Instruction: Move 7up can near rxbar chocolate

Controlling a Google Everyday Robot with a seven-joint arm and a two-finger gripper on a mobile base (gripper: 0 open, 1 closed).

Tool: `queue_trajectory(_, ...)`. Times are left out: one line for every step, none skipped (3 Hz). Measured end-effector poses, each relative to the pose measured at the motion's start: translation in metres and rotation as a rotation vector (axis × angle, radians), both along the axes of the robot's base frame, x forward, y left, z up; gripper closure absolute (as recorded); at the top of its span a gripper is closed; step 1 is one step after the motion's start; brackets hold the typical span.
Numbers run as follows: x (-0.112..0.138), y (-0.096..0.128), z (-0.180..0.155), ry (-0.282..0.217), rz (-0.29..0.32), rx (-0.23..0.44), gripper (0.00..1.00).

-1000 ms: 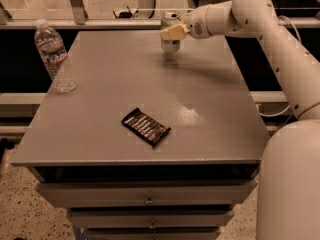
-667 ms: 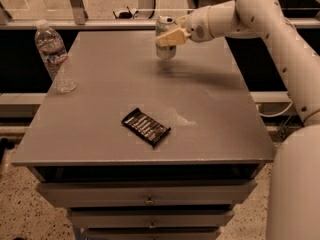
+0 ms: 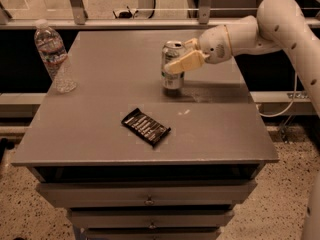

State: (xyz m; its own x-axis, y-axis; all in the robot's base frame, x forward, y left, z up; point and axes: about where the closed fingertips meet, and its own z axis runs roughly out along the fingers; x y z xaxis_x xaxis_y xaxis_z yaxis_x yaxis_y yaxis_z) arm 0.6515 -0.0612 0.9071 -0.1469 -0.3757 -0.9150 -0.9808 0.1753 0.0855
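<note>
My gripper has the 7up can. It will let go of the can on the table [image 3: 169,117], just behind the far edge of the rxbar chocolate.
The 7up can [image 3: 172,76] is a small silver-and-green can with a silver top, held upright over the middle of the grey table [image 3: 100,134]. My gripper [image 3: 176,60] reaches in from the right and is shut on the can's upper part. The rxbar chocolate [image 3: 145,127] is a flat black wrapper with pale lettering. It lies on the table towards the front, a short way below and left of the can.
A clear plastic water bottle [image 3: 54,55] stands at the table's left edge. My white arm [image 3: 280,24] spans the right side above the table. Drawers [image 3: 150,199] sit under the tabletop. A railing and floor lie behind.
My gripper has carried the can from the table's far edge towards the middle, closer to the black wrapper. The camera view has not shifted.
</note>
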Motion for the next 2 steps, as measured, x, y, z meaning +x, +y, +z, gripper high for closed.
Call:
queue_trajectory(-0.054,-0.012,0.016,0.013,0.105,0.043,1.00)
queue_trajectory(-0.077,-0.014,0.019,-0.035,0.143,0.048,1.00)
